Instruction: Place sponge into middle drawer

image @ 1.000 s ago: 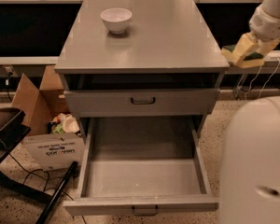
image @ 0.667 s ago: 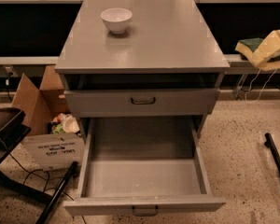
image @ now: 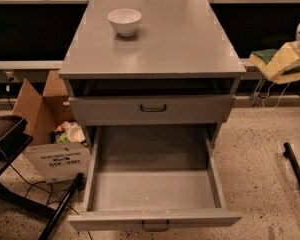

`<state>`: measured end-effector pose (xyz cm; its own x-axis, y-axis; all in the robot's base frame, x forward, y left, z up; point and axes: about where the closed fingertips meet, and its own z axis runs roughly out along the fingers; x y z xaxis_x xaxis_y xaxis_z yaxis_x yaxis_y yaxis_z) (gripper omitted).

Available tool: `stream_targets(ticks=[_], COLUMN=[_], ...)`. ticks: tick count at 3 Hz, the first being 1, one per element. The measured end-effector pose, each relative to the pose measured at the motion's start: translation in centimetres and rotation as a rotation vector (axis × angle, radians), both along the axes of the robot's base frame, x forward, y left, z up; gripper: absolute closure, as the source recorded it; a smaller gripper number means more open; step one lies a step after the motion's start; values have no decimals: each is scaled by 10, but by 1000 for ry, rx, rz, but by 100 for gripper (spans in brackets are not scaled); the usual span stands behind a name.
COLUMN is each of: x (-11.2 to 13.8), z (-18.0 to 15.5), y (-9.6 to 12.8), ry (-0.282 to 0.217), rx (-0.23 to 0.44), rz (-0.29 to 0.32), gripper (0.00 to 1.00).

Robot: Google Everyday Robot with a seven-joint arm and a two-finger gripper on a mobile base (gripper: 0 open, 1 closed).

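Next, my gripper lets go of the sponge on the middle drawer's bottom (image: pixel 193 180), close to the side nearest the black bar.
The sponge (image: pixel 276 64), yellow foam with a dark green face, hangs in the air at the right edge of the view, beside the cabinet's top right corner. My gripper (image: pixel 295 58) is shut on it, with most of the arm out of view to the right. The middle drawer (image: pixel 155 184) is the wide grey bottom one, pulled fully open, its plain grey inside empty. The sponge is to the right of and well above the drawer. The drawer above it (image: pixel 152 109) is closed.
A white bowl (image: pixel 124 21) stands at the back left of the grey cabinet top (image: pixel 160 44). An open cardboard box (image: pixel 50 134) with clutter sits left of the cabinet. A dark stand and cable lie at the lower left. A black bar (image: pixel 296 169) lies on the floor at the right.
The white arm body that filled the lower right is gone from view. The sponge and gripper have shifted slightly right and stay beside the cabinet's top right corner.
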<state>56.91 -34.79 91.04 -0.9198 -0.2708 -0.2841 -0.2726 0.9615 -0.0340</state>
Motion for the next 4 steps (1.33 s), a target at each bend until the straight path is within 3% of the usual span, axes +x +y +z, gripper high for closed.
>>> stream_targets(ticks=[1,2,3,4], x=[-7,-12,-34,-60], z=[-27,-111,-232,-349], y=[11,31,66,106], ry=[-58,-29,98,229], rx=[-30,14,103,238], rz=[25,51,90,108], gripper=[100,100,100,100])
